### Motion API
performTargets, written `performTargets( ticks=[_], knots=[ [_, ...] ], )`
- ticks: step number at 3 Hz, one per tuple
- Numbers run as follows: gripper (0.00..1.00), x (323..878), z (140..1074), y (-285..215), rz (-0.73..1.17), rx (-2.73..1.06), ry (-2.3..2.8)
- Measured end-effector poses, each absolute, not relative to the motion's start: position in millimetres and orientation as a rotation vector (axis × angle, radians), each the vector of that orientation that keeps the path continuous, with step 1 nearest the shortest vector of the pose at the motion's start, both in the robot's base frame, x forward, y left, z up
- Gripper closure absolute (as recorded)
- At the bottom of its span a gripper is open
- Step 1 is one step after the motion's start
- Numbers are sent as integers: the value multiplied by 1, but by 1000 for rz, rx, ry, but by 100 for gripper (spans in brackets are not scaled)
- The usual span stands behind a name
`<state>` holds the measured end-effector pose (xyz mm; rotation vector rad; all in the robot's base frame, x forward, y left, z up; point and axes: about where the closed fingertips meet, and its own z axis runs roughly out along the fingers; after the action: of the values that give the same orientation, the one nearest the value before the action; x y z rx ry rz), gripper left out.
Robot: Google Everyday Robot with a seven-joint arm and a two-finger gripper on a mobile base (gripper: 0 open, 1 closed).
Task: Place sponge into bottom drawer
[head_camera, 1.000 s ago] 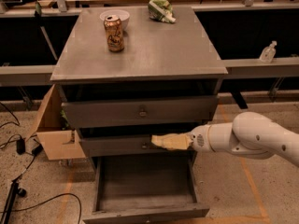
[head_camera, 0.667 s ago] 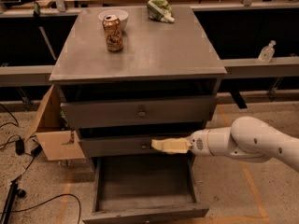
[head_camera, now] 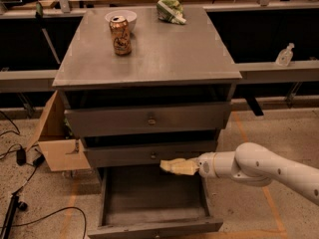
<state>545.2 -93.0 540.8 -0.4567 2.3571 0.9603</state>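
I should release the yellow sponge, now held in the air over the drawer, on the middle of the open bottom drawer's inside (head_camera: 147, 199).
The bottom drawer (head_camera: 149, 203) is pulled out and open, a deep grey tray with nothing in it. My gripper (head_camera: 185, 167) reaches in from the right on a white arm, just in front of the middle drawer's face and above the back of the open drawer. It is shut, its pale yellow fingers pointing to the left, held in the air over the drawer.
On the cabinet top stand a soda can (head_camera: 121, 35), a white bowl (head_camera: 121, 16) and a green bag (head_camera: 169, 10). A cardboard box (head_camera: 57, 143) sits left of the cabinet, with cables (head_camera: 20, 156) on the floor. A clear bottle (head_camera: 284, 55) stands on the right ledge.
The gripper has moved down a little, from level with the middle drawer's knob to just above the open bottom drawer.
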Motion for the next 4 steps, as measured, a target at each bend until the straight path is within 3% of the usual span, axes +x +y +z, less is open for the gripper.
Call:
performTargets(
  ticks=[3,4],
  knots=[
    [100,555,352,-44,861,-842,2290],
    [100,551,340,-39,870,-838,2298]
  ],
)
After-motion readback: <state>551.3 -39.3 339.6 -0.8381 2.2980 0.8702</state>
